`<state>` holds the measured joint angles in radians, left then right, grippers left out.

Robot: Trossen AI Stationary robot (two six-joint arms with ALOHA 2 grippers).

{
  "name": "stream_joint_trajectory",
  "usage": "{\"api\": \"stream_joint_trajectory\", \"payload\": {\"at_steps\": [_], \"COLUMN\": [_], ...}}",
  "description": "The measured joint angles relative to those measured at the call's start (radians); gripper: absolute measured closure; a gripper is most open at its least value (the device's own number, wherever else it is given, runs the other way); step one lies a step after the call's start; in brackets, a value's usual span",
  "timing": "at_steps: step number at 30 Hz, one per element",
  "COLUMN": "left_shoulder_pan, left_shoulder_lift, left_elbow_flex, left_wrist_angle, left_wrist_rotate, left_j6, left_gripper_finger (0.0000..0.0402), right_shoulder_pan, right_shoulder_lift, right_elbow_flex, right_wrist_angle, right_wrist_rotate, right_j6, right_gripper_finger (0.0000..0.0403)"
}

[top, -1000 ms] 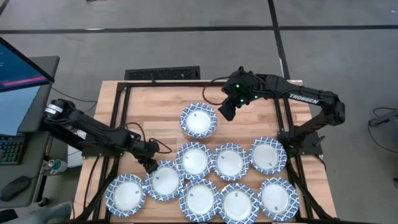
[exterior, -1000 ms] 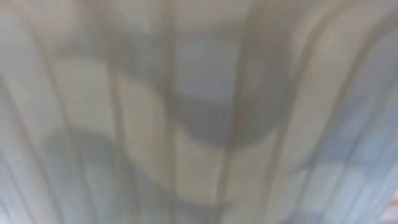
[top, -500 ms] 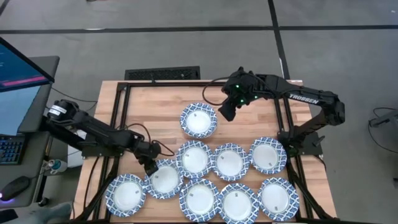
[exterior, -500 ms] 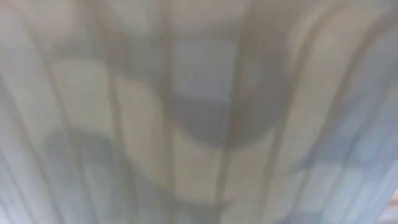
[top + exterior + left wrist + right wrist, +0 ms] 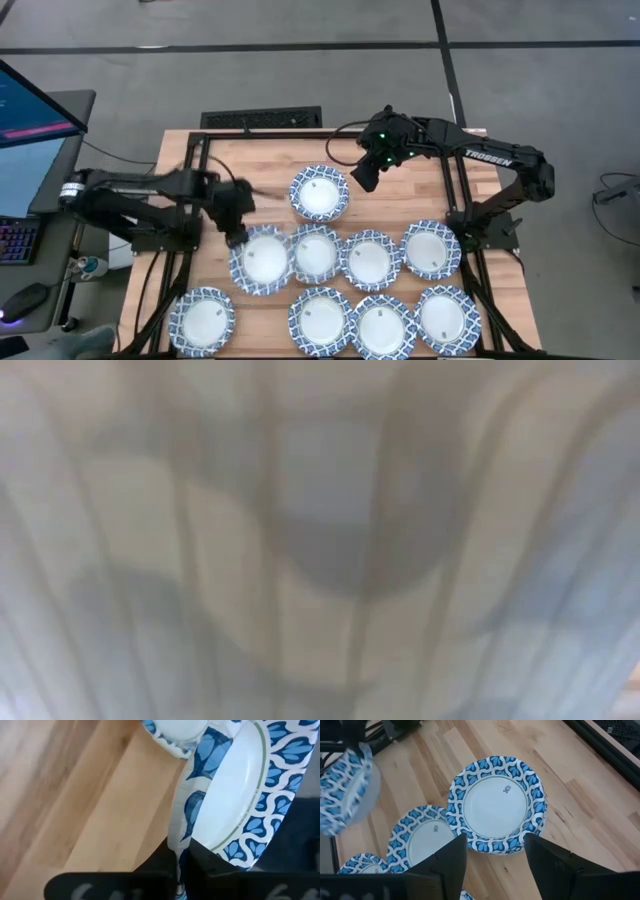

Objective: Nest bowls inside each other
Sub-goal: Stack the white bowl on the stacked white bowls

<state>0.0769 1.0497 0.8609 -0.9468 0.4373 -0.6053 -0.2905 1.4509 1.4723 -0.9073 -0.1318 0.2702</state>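
The robot's left gripper should release the patterned bowl inside the stacked bowls [image 5: 317, 194] toward the far side of the table.
Several blue-and-white patterned bowls lie on the wooden table [image 5: 250, 160]: some stacked toward the far side [image 5: 320, 193], three in a middle row [image 5: 370, 258] and a row along the near edge [image 5: 322, 318]. My left gripper [image 5: 237, 238] is shut on another bowl [image 5: 262, 258], raised at the left end of the middle row. That bowl shows blurred in the right wrist view [image 5: 345, 790]. My right gripper [image 5: 362, 180] hangs open above the table, just right of the stacked far bowls [image 5: 495, 805], touching nothing. The low view is blocked by a blur. My left gripper pinches the bowl's patterned rim [image 5: 176, 845] between its two fingers, on the bowl's left side. The fingers slant down from the table's left. The bowl is lifted clear of the table and extends rightward from the fingers, its white inside [image 5: 235, 785] showing.
A black metal frame [image 5: 190, 170] borders the table's left, far and right sides. A monitor and keyboard [image 5: 20, 150] stand off the left edge. Bare wood lies at the far left [image 5: 240, 165] and at the near row's gap [image 5: 262, 315].
My left gripper has shut on the rim of the bowl near the left end of the near row. It has then risen and gone toward the far edge with it. The bowl is lifted clear and now hangs beside the middle row's left bowl.
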Motion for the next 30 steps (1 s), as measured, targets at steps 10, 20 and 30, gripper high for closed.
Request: {"api": "stream_joint_trajectory", "payload": {"at_steps": [10, 20, 30], "left_shoulder_pan": [0.360, 0.492, 0.477], "left_shoulder_lift": [0.055, 0.483, 0.851], "left_elbow_flex": [0.065, 0.316, 0.737], "left_wrist_angle": [0.141, 0.179, -0.103], "left_wrist_rotate": [0.124, 0.087, 0.044], "left_j6": [-0.054, 0.135, 0.381], "left_gripper_finger": [0.0401, 0.0401, 0.0401], "right_shoulder_pan": [0.002, 0.002, 0.002], "right_shoulder_lift": [0.000, 0.000, 0.000], "right_elbow_flex": [0.000, 0.000, 0.000], "right_wrist_angle": [0.015, 0.018, -0.006], "right_wrist_rotate": [0.002, 0.002, 0.002], "right_j6": [-0.001, -0.001, 0.000], "right_gripper_finger": [0.0182, 0.0182, 0.0182]}}
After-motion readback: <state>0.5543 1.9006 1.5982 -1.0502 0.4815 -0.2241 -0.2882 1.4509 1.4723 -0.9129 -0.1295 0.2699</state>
